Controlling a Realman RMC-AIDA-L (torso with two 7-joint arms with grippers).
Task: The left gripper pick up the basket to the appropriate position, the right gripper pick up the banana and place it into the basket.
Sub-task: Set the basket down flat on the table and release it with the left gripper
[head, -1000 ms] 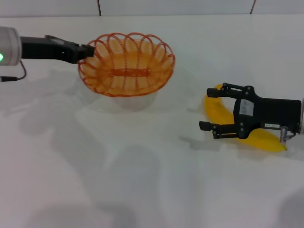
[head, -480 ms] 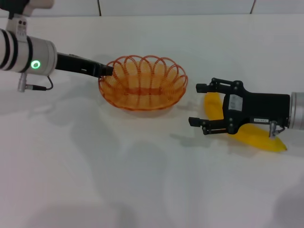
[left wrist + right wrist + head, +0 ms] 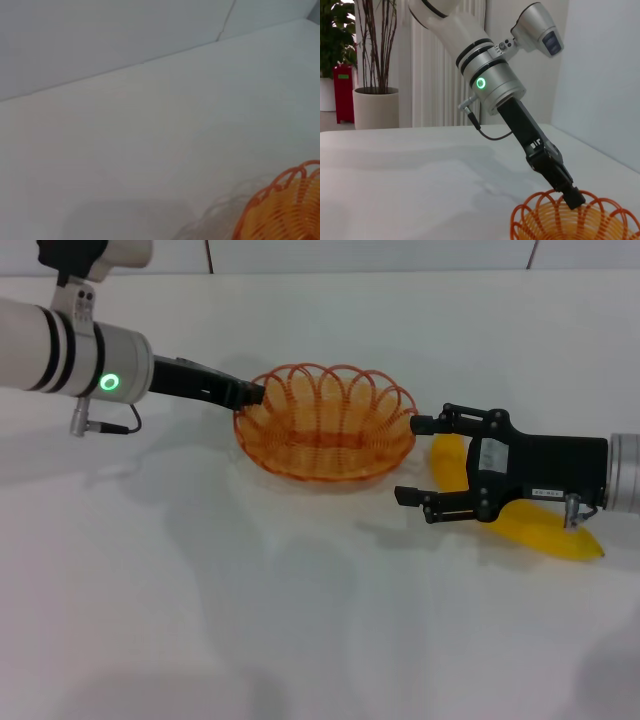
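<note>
The yellow banana beside the basket is next, and my right gripper should go to the middle of the yellow banana [image 3: 521,519] and close there.
The orange wire basket [image 3: 328,424] sits low over the white table in the middle of the head view. My left gripper [image 3: 253,394] is shut on the basket's left rim; the right wrist view shows it [image 3: 572,196] clamped on the rim of the basket [image 3: 580,220]. A part of the basket also shows in the left wrist view [image 3: 287,207]. The yellow banana [image 3: 520,516] lies on the table right of the basket, partly hidden. My right gripper [image 3: 418,460] is open and empty, hovering in front of the banana, its fingertips close to the basket's right side.
The white table [image 3: 300,620] ends at a wall along the back. In the right wrist view a potted plant [image 3: 375,75] and a red object [image 3: 345,92] stand beyond the table's far side.
My left gripper has carried the basket to the right and lowered it toward the table's middle. My right gripper has barely moved and is still over the banana.
</note>
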